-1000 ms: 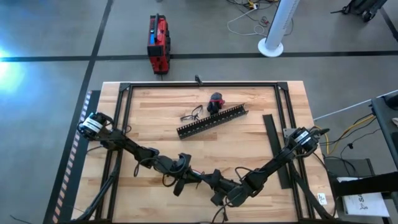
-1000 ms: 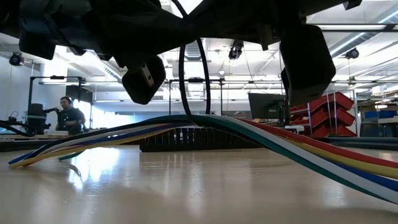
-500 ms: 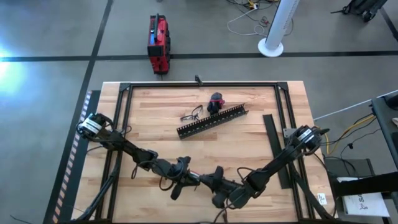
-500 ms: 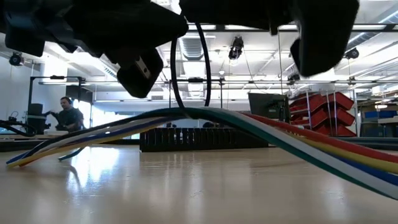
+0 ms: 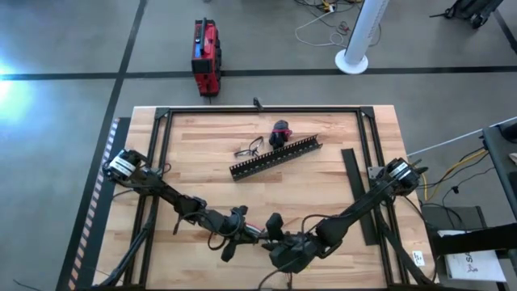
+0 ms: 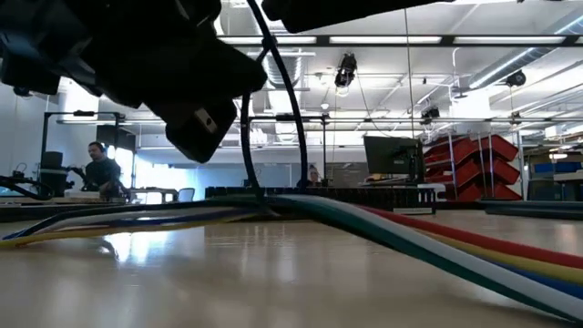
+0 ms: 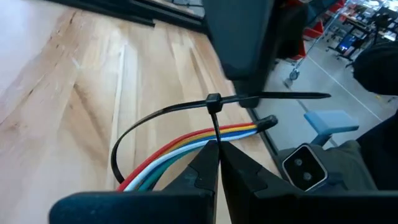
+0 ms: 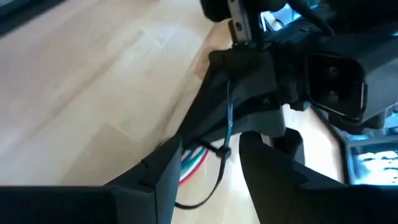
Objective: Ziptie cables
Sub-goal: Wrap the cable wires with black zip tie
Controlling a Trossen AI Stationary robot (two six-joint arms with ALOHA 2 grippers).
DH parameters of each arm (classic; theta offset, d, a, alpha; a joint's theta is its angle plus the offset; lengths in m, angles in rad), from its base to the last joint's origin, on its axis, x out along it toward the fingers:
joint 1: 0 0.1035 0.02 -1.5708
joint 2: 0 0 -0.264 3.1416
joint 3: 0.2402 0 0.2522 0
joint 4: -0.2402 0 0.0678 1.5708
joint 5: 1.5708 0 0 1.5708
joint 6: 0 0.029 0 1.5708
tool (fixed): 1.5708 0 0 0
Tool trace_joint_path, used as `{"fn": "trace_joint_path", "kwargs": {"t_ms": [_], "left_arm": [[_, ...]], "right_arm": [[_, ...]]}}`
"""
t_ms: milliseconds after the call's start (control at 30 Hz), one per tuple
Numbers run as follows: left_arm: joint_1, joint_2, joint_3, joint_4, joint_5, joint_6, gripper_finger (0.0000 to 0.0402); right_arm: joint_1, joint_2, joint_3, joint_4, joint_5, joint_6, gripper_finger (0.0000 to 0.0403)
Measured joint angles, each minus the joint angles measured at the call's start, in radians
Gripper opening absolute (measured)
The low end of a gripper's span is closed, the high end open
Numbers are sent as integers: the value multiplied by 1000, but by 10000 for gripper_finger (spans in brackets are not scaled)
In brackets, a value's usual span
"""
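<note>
My left gripper pinches just below the ziptie's head, its loop wide, so my right gripper should grip the ziptie's loose tail (image 7: pixel 295 95) before my left gripper opens.
The cables (image 7: pixel 180 149), a flat bundle of red, orange, white, blue and green wires, lie on the table near its near edge (image 6: pixel 410 232). The black ziptie (image 7: pixel 213 101) loops around them, its tail pointing sideways (image 7: pixel 305 96). My left gripper (image 7: pixel 219 152) (image 5: pixel 241 234) is shut on the ziptie just above the bundle. My right gripper (image 8: pixel 208 168) (image 5: pixel 273 230) faces it from the right, open. The ziptie's strap (image 8: pixel 228 124) runs in the gap between its fingers; I cannot tell whether it touches them. My left gripper pinches the ziptie's strap (image 7: pixel 216 134) between its two fingertips, just below the small head and right above the cables. The loop stands up from the bundle, and the cables rest on the table on both sides.
The black slotted duct (image 5: pixel 276 157) lies slanted at the table's middle. Behind it are a red-and-black lump (image 5: pixel 280 131) and a pair of glasses (image 5: pixel 249 149). A flat black strip (image 5: pixel 353 174) lies at the right. A black frame (image 5: pixel 262 109) borders the table.
The cable bundle, arched up off the table at its middle a second ago, has sunk until it lies almost flat. Both grippers have shifted a little toward the table's near edge, and the right arm has reached farther toward the left one.
</note>
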Motion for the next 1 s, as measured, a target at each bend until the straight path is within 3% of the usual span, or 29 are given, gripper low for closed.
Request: {"fn": "trace_joint_path", "kwargs": {"t_ms": [200,733,1000], "left_arm": [[-12,17,0,3,0,0,0],[-26,54,0,7,1,5,0],[-31,55,0,7,2,5,0]], "right_arm": [[-4,0,10,-11,-20,-8,149],[-123,6,10,21,-385,6,128],[-140,44,9,27,-422,-10,108]]}}
